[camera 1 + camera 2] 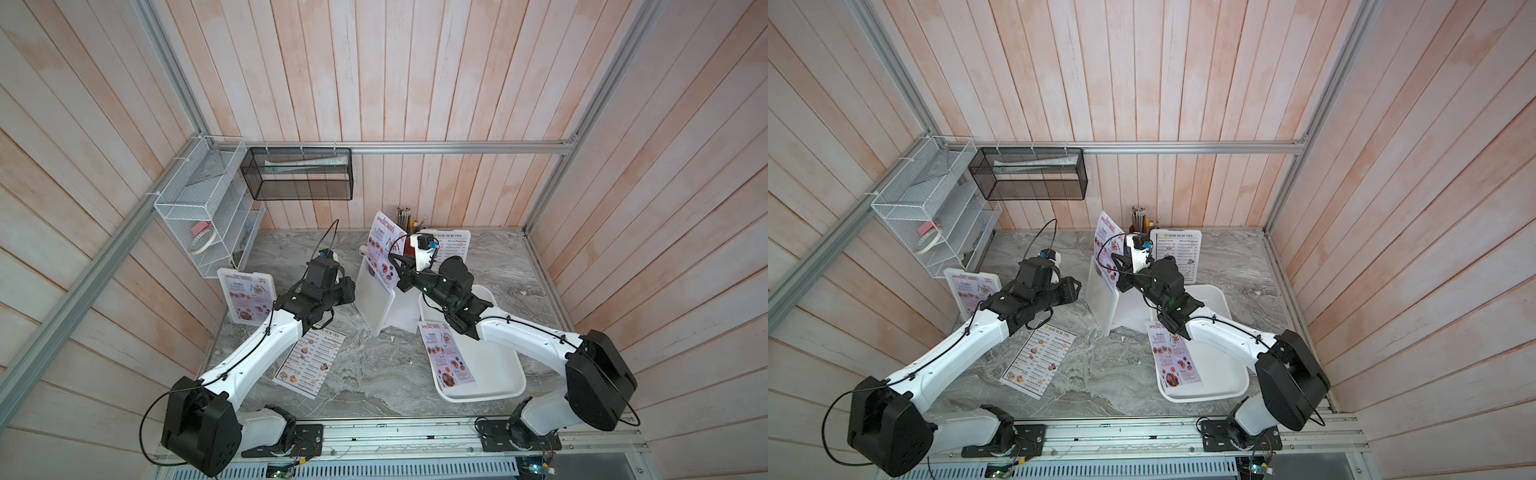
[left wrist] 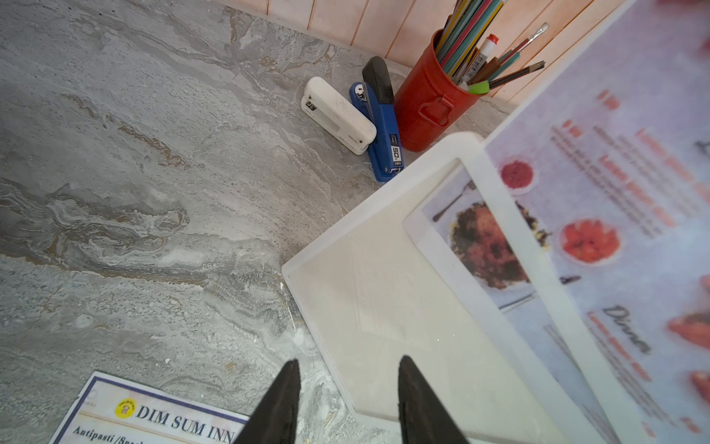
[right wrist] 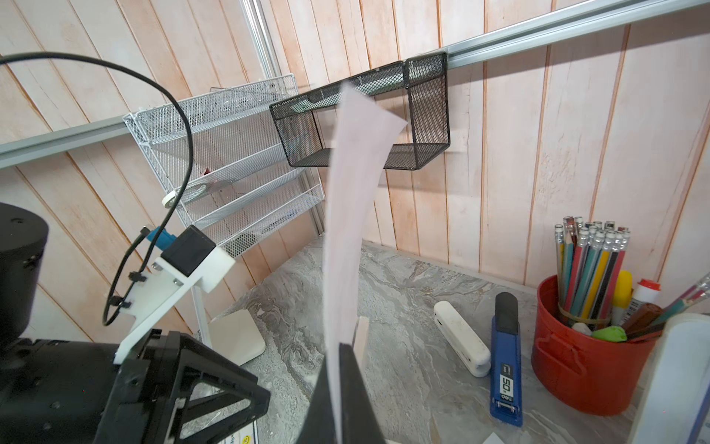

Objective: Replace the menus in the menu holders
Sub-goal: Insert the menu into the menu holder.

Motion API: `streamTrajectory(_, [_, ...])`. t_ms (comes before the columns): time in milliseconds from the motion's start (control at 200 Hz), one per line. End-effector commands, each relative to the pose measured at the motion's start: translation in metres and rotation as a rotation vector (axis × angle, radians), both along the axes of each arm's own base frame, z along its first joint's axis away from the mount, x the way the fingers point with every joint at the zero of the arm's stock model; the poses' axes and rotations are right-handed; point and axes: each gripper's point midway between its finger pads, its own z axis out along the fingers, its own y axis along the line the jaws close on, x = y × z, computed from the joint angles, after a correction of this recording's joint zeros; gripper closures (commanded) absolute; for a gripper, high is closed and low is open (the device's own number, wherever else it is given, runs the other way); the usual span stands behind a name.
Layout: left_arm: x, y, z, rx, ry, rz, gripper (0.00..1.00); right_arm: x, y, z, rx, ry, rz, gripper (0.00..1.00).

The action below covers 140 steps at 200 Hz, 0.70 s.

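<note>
Next, my right gripper releases the pinkish SPECIAL MENU sheet so that it can slide deeper down inside the tilted middle menu holder (image 1: 381,277).
My right gripper (image 3: 340,353) is shut on a pinkish SPECIAL MENU sheet (image 1: 384,249), which stands upright with its lower end inside the tilted middle menu holder (image 1: 376,299). My left gripper (image 2: 347,365) is open, its fingertips (image 2: 292,371) in the air beside that holder (image 2: 384,307). A holder at the left (image 1: 245,297) shows a SPECIAL MENU. Another at the back (image 1: 451,245) shows a DIM SUM INN menu. A loose DIM SUM INN sheet (image 1: 309,361) lies on the table under my left arm. One more SPECIAL MENU (image 1: 444,357) lies in the tray.
A shallow white tray (image 1: 498,374) sits under my right arm. A red pencil cup (image 2: 426,107), a white stapler (image 2: 338,115) and a blue stapler (image 2: 382,127) stand by the back wall. A white wire rack (image 1: 208,208) and a black mesh basket (image 1: 297,174) hang on the walls.
</note>
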Motion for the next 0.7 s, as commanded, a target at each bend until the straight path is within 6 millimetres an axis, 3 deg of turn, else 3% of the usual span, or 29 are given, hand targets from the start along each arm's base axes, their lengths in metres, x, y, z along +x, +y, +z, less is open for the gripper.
streamTrajectory(0, [0.004, 0.0, 0.007, -0.002, -0.016, -0.008, 0.56, -0.011, 0.001, 0.011, 0.019, -0.037, 0.026, 0.95])
streamTrajectory(695, [0.002, 0.001, 0.006, 0.002, -0.014, -0.007, 0.56, -0.025, -0.003, 0.008, 0.056, -0.052, 0.019, 0.94])
